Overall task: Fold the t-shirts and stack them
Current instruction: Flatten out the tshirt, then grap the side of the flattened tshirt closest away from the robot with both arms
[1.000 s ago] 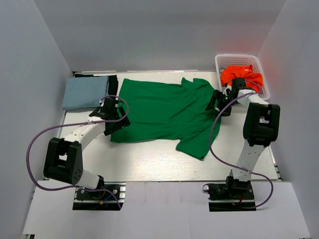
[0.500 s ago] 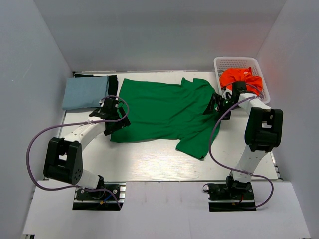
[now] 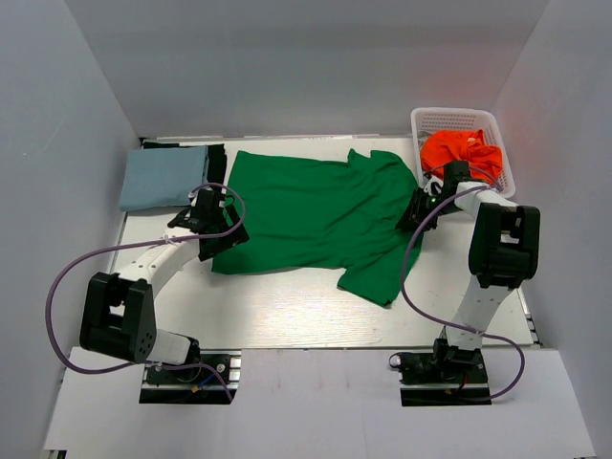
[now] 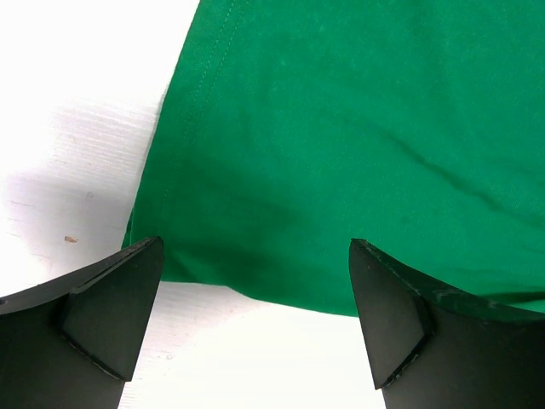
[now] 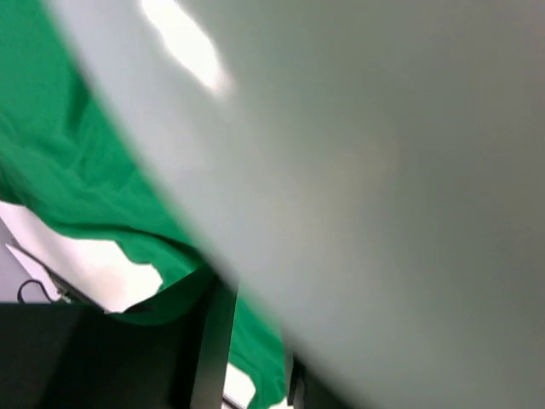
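Observation:
My left gripper is going to close on the near hem corner (image 3: 215,271) (image 4: 140,236) of the bright green t-shirt, on the side toward the folded pale blue t-shirt.
The bright green t-shirt (image 3: 316,215) lies spread flat across the middle of the table. My left gripper (image 3: 218,232) hangs open just off its lower left hem; in the left wrist view the green cloth (image 4: 341,128) fills the frame above the fingertips, and its hem runs between them (image 4: 255,264). My right gripper (image 3: 419,212) is down at the shirt's right sleeve edge. There its fingers (image 5: 213,341) stand close together with green cloth (image 5: 51,187) between them. A blurred grey surface blocks most of the right wrist view.
A folded pale blue t-shirt (image 3: 163,179) lies at the back left on top of a black one (image 3: 217,161). An orange t-shirt (image 3: 464,151) is bunched in the white mesh basket (image 3: 430,117) at the back right, just behind the right gripper.
The right gripper's jaws have come from wide apart to close together on the green shirt's right edge, and it shifted slightly to the front. The left gripper stayed open by the hem.

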Available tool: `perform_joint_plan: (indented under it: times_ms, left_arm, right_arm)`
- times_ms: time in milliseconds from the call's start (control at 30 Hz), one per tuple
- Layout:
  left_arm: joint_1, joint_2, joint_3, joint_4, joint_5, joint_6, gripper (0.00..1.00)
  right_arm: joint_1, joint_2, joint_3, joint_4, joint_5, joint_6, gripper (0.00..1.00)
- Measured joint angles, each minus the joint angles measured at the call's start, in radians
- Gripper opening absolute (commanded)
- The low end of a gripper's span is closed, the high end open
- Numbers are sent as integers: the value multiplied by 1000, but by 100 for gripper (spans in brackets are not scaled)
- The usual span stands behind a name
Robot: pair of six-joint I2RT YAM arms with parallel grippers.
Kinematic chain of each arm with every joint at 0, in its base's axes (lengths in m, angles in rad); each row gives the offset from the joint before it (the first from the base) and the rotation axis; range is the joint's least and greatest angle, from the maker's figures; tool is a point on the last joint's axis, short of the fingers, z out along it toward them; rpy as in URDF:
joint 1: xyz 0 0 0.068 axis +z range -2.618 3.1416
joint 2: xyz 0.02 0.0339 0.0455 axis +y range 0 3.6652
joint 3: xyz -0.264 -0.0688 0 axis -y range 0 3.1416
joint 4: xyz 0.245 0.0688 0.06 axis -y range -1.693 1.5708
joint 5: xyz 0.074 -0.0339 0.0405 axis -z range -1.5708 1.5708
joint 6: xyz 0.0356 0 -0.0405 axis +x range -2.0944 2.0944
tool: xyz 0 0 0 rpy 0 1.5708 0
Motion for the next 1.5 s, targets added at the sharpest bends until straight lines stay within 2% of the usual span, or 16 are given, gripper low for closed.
perform_joint_plan:
  times_ms: [100,167,233,267,300,333,533,667,733,833,967,1100,1333,1500]
  left_arm:
    - [0,-2,0,0,0,0,100]
    - [0,-3,0,0,0,0,100]
    - [0,-3,0,1,0,0,100]
    - [0,-3,0,0,0,0,100]
    - [0,-3,0,0,0,0,100]
    - [0,-3,0,1,0,0,100]
    - [0,-21,-5,-6,0,-10,100]
    - [0,-93,-47,-6,-18,-60,100]
    - [0,-145,-94,-7,-29,-92,100]
    - [0,-201,-157,-12,-37,-131,100]
    - [0,-220,-208,-8,-37,-161,100]
    - [0,-220,-218,-15,-37,-175,100]
    - [0,-276,-229,-45,-69,-211,100]
    - [0,-296,-229,-52,-88,-229,100]
  right_arm:
    - [-1,1,-23,39,-3,0,39]
    - [-2,-6,-36,58,-3,1,40]
    - [-2,-15,-46,62,3,3,49]
    - [-2,-23,-54,65,8,4,72]
    - [-2,-34,-66,66,14,11,85]
    - [-2,-53,-85,73,19,12,90]
    - [1,-277,-203,51,52,29,90]
    - [23,-469,-303,60,100,68,90]
    - [61,-563,-358,48,158,92,90]
    - [183,-673,-435,39,227,128,90]
    - [357,-707,-531,59,234,182,90]
    - [483,-651,-585,85,253,237,90]
    - [515,-653,-674,101,325,353,90]
    - [507,-764,-716,-11,499,441,90]
